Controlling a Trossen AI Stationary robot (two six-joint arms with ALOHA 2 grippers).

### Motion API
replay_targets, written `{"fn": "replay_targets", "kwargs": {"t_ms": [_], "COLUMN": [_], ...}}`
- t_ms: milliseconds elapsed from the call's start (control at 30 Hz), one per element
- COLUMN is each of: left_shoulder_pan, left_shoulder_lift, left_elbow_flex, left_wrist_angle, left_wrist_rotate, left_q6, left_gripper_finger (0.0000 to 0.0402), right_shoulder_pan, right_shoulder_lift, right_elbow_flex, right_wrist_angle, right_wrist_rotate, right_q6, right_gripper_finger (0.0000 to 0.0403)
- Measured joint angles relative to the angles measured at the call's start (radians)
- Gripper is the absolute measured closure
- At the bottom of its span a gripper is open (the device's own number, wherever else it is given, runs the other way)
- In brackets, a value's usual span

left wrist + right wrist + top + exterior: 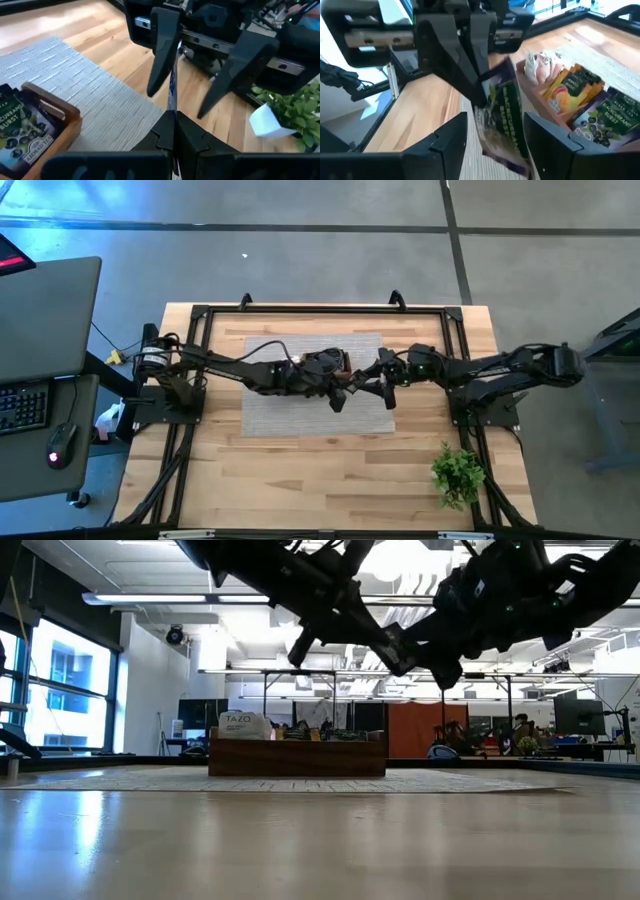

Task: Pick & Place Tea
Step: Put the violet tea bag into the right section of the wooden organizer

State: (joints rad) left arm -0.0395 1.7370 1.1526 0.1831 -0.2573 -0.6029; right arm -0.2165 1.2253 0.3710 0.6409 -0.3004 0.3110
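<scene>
The sachet's printed side lies at a slant across my right gripper's fingers, so next my right gripper moves and pinches the sachet's loose lower corner (522,168) before it carries the sachet to the tray.
My left gripper (173,119) is shut on one dark purple-green tea sachet (506,120), held up over the grey mat (300,415) just beside the tray. My right gripper (495,137) faces it, open, one finger on each side of the sachet with a gap on both sides. In the high view the two grippers meet at mid-table, the left (340,397) and the right (385,388). The brown wooden tray (555,125) rests on the mat and holds several upright sachets, orange, white and dark. My left gripper pinches the sachet between its two fingers (470,80) at one edge (490,92), with the fingers across the flat faces. In its own wrist view the sachet shows edge-on (172,85), sticking out past the fingertips. It is lifted clear of the mat and tray.
A small green plant in a white pot (457,473) stands near the table's front right. A black frame (300,308) runs round the work area. The tray (297,755) stands toward the table's far side, with a white sachet (240,724) upright at its left end.
</scene>
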Motion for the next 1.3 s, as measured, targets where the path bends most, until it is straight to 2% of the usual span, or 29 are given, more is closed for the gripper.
{"fn": "replay_targets", "kwargs": {"t_ms": [167, 300, 467, 533, 633, 767, 833, 1067, 1167, 1300], "left_shoulder_pan": [-0.001, 0.000, 0.000, 0.000, -0.001, 0.000, 0.000, 0.000, 0.000, 0.000], "left_shoulder_lift": [0.000, 0.000, 0.000, 0.001, 0.001, 0.001, 0.001, 0.001, 0.001, 0.001], "left_elbow_flex": [0.000, 0.000, 0.000, 0.000, 0.000, 0.000, 0.000, 0.000, 0.000, 0.000], "left_wrist_angle": [-0.061, -0.090, -0.076, -0.081, -0.082, -0.082, -0.084, -0.082, -0.074, -0.069], "left_wrist_rotate": [-0.042, -0.073, -0.077, -0.076, -0.077, -0.072, -0.064, -0.067, -0.068, -0.068], "left_q6": [-0.002, -0.004, -0.002, -0.002, -0.002, -0.002, -0.002, 0.000, 0.004, 0.005], "left_gripper_finger": [0.0401, 0.0401, 0.0401, 0.0401, 0.0401, 0.0401, 0.0401, 0.0401, 0.0401, 0.0401], "right_shoulder_pan": [0.000, 0.000, 0.000, 0.000, 0.000, -0.002, -0.007, -0.007, -0.008, -0.008], "right_shoulder_lift": [0.002, -0.002, 0.006, 0.006, 0.006, 0.005, 0.005, 0.006, 0.007, 0.007], "right_elbow_flex": [0.000, 0.000, 0.000, 0.000, 0.000, 0.000, 0.000, 0.000, 0.000, 0.000], "right_wrist_angle": [0.062, 0.098, 0.060, 0.035, 0.043, 0.125, 0.130, 0.022, -0.019, -0.005], "right_wrist_rotate": [0.007, 0.031, 0.085, 0.072, 0.076, 0.143, 0.135, 0.145, 0.155, 0.148], "right_q6": [0.003, 0.004, 0.003, 0.003, -0.007, -0.088, -0.106, -0.102, -0.102, -0.084], "right_gripper_finger": [0.0240, 0.0295, 0.0379, 0.0396, 0.0378, 0.0331, 0.0304, 0.0218, 0.0203, 0.0207]}}
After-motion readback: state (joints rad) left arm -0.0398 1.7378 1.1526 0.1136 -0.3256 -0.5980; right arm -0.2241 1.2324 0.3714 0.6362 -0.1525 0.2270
